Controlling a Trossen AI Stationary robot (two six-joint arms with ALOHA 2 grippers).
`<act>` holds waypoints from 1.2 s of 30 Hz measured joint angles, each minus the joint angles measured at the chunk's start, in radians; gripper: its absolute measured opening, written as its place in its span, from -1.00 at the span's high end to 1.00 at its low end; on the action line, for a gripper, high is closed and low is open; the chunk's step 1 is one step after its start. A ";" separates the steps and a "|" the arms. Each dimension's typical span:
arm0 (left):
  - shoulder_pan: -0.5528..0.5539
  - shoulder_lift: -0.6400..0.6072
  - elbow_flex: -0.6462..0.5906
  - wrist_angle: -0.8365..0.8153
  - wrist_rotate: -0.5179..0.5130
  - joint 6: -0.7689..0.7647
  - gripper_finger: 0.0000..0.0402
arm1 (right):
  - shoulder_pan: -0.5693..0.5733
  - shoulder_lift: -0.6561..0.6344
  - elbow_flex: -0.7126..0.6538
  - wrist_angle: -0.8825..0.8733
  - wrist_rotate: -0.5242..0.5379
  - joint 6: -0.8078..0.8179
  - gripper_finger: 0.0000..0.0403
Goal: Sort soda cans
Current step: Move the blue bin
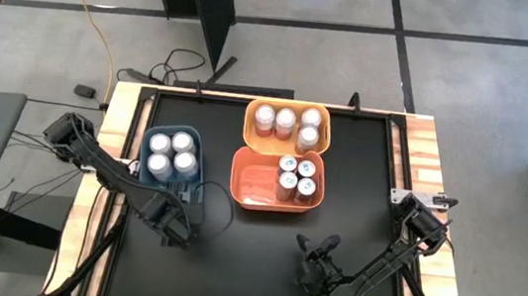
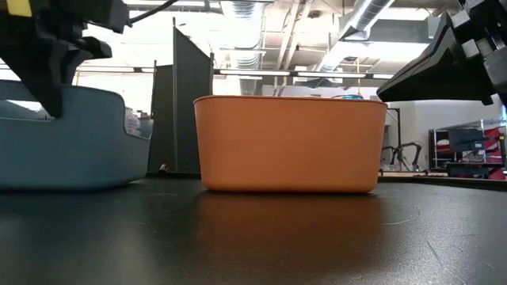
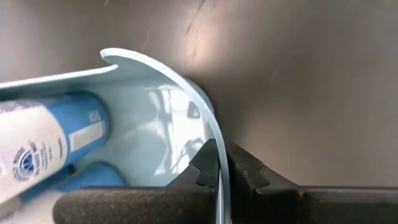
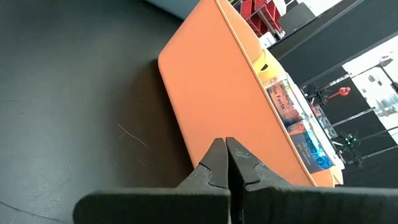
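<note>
My left gripper needs to set the blue bin down and let go of it on the black table (image 1: 202,204), next to the near corner of the orange bin.
Three bins stand on the black table. The blue bin (image 1: 199,157) at the left holds several blue-and-white soda cans (image 1: 170,152), also seen in the left wrist view (image 3: 56,137). The yellow bin (image 1: 250,122) at the back holds several cans (image 1: 287,123). The orange bin (image 1: 252,182) in the middle holds several more (image 1: 297,175). My left gripper (image 1: 181,201) is shut on the blue bin. My right gripper (image 1: 331,243) is shut on nothing, a little short of the orange bin's near wall (image 4: 224,81) and pointing at it. My left gripper pinches the blue bin's thin wall at the rim (image 3: 219,155), close to its near right corner. One finger (image 3: 202,169) is inside the bin and the other (image 3: 247,171) outside. The fingers come steeply from above. The bin (image 2: 71,142) rests on the table.
Bare black table lies in front of the bins and to their right (image 1: 370,180). A raised wooden border (image 1: 423,156) runs round the table. The orange bin (image 2: 289,142) stands close beside the blue one, with a narrow gap between them.
</note>
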 joint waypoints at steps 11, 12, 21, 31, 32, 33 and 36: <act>0.000 0.003 0.000 0.252 0.024 0.000 0.97 | 0.000 0.000 0.060 -0.077 0.028 0.000 0.98; 0.000 0.003 0.000 0.273 0.026 -0.002 0.97 | 0.000 0.000 0.068 -0.090 0.029 0.000 0.98; 0.000 0.012 -0.005 0.467 0.029 -0.071 0.97 | 0.001 0.000 0.147 -0.191 0.060 0.001 0.98; 0.005 0.076 -0.004 0.633 0.029 -0.122 0.97 | 0.001 0.000 0.201 -0.253 0.067 0.002 0.98; 0.005 0.084 -0.003 0.643 0.028 -0.122 0.97 | 0.001 0.001 0.201 -0.253 0.067 0.002 0.98; 0.005 0.091 -0.001 0.648 0.027 -0.122 0.97 | 0.001 0.000 0.202 -0.253 0.067 0.002 0.98; 0.005 0.093 0.000 0.651 0.024 -0.123 0.97 | 0.001 0.001 0.202 -0.255 0.067 0.002 0.98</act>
